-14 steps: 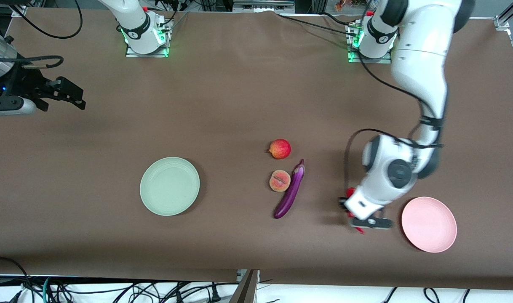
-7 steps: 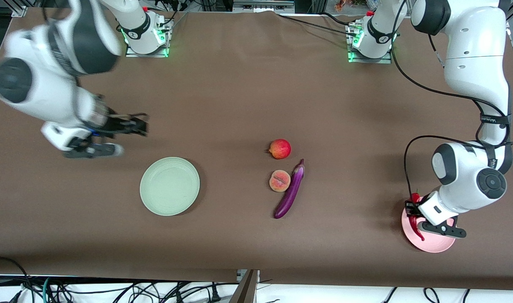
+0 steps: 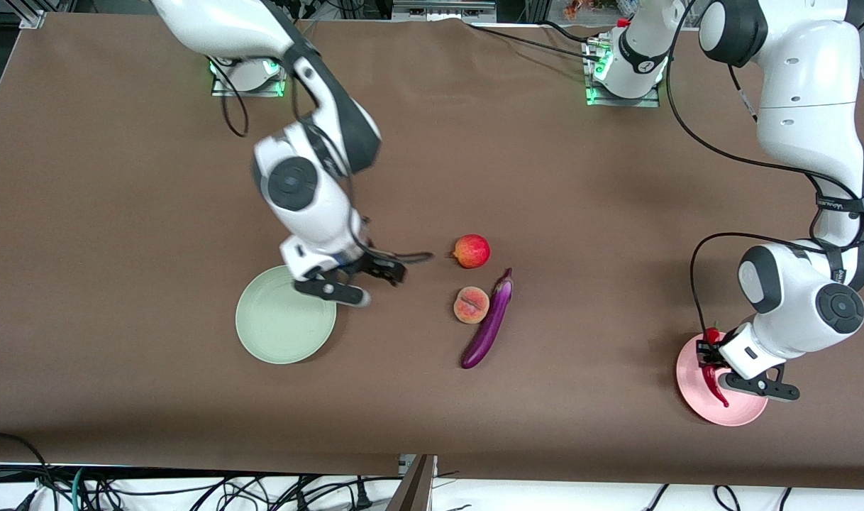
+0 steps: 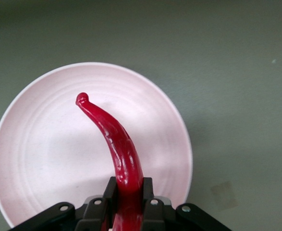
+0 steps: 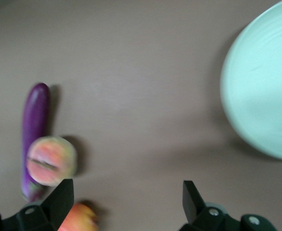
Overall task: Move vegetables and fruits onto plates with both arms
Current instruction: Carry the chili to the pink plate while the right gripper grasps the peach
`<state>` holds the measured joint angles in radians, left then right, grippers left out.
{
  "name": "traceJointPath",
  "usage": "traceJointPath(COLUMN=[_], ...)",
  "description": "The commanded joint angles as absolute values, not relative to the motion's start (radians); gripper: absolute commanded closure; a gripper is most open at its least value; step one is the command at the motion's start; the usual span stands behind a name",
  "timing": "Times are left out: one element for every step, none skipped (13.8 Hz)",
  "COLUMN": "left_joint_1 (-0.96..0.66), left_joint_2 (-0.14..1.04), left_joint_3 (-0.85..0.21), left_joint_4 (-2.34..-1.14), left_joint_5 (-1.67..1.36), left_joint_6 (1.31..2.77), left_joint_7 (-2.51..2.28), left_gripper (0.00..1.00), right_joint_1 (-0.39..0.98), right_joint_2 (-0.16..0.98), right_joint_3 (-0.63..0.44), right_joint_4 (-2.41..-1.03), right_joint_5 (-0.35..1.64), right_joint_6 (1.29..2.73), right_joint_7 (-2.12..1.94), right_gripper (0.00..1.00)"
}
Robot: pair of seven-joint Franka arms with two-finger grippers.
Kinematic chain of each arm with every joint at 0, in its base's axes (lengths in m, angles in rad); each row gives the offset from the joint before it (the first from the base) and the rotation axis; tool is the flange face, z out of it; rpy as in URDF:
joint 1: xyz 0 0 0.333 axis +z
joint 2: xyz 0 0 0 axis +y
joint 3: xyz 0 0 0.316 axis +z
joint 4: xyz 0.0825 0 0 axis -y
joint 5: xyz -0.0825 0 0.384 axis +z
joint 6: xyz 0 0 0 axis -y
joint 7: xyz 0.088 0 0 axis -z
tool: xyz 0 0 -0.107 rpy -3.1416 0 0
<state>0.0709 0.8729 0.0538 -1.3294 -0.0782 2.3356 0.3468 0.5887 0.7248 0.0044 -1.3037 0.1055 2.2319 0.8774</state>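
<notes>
My right gripper is to move next to the peach beside the purple eggplant and close around the peach's middle (image 3: 472, 304) (image 5: 50, 161), at the stem.
My left gripper (image 3: 710, 358) is shut on the red chili pepper (image 3: 713, 380) and holds it just over the pink plate (image 3: 740, 411). In the left wrist view the chili (image 4: 114, 142) curves out from between the fingers (image 4: 108, 191) above the pink plate (image 4: 44, 154). My right gripper (image 3: 386, 267) is open and empty, over the table between the mint green plate (image 3: 279, 330) and the pomegranate (image 3: 472, 250). The peach (image 3: 471, 304) lies against the purple eggplant (image 3: 489, 321). The right wrist view shows the eggplant (image 5: 34, 125), peach (image 5: 50, 160), pomegranate (image 5: 78, 219) and green plate (image 5: 265, 91).
The brown table cloth (image 3: 432, 142) covers the whole table. The arm bases with green lights (image 3: 246, 71) stand along the edge farthest from the front camera. Cables (image 3: 191, 490) hang below the table's near edge.
My right arm has swung from the right arm's end of the table to a spot beside the green plate, near the fruits. My left gripper carried the chili over the pink plate and lowered it slightly.
</notes>
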Motion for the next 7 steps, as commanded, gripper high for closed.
traceJointPath(left_joint_1=[0.086, 0.084, 0.087, 0.084, 0.077, 0.072, 0.072], left_joint_2=[0.885, 0.893, 0.896, 0.896, 0.894, 0.89, 0.888], left_joint_3=[0.043, 0.043, 0.041, 0.041, 0.04, 0.04, 0.038], left_joint_4=[-1.327, -1.322, -1.313, -1.295, -1.284, -1.282, -1.282], left_joint_5=[-0.087, -0.089, -0.09, -0.089, -0.089, -0.089, -0.089], left_joint_6=[2.35, 2.352, 2.359, 2.362, 2.353, 2.352, 2.352], left_joint_7=[0.38, 0.38, 0.379, 0.376, 0.373, 0.368, 0.367], left_gripper=[0.72, 0.44, 0.21, 0.0, 0.0, 0.0, 0.0], right_joint_1=[0.655, 0.666, 0.673, 0.686, 0.702, 0.722, 0.741], right_joint_2=[0.857, 0.873, 0.877, 0.882, 0.894, 0.917, 0.94], right_joint_3=[-0.002, -0.002, 0.002, 0.002, 0.002, 0.002, -0.002], right_joint_4=[-1.203, -1.198, -1.192, -1.183, -1.171, -1.161, -1.16], right_joint_5=[0.118, 0.12, 0.121, 0.121, 0.121, 0.121, 0.118], right_joint_6=[2.363, 2.399, 2.433, 2.466, 2.495, 2.528, 2.574], right_joint_7=[1.085, 1.126, 1.158, 1.193, 1.224, 1.25, 1.265], right_gripper=[0.0, 0.0, 0.0, 0.0, 0.0, 0.0, 0.0])
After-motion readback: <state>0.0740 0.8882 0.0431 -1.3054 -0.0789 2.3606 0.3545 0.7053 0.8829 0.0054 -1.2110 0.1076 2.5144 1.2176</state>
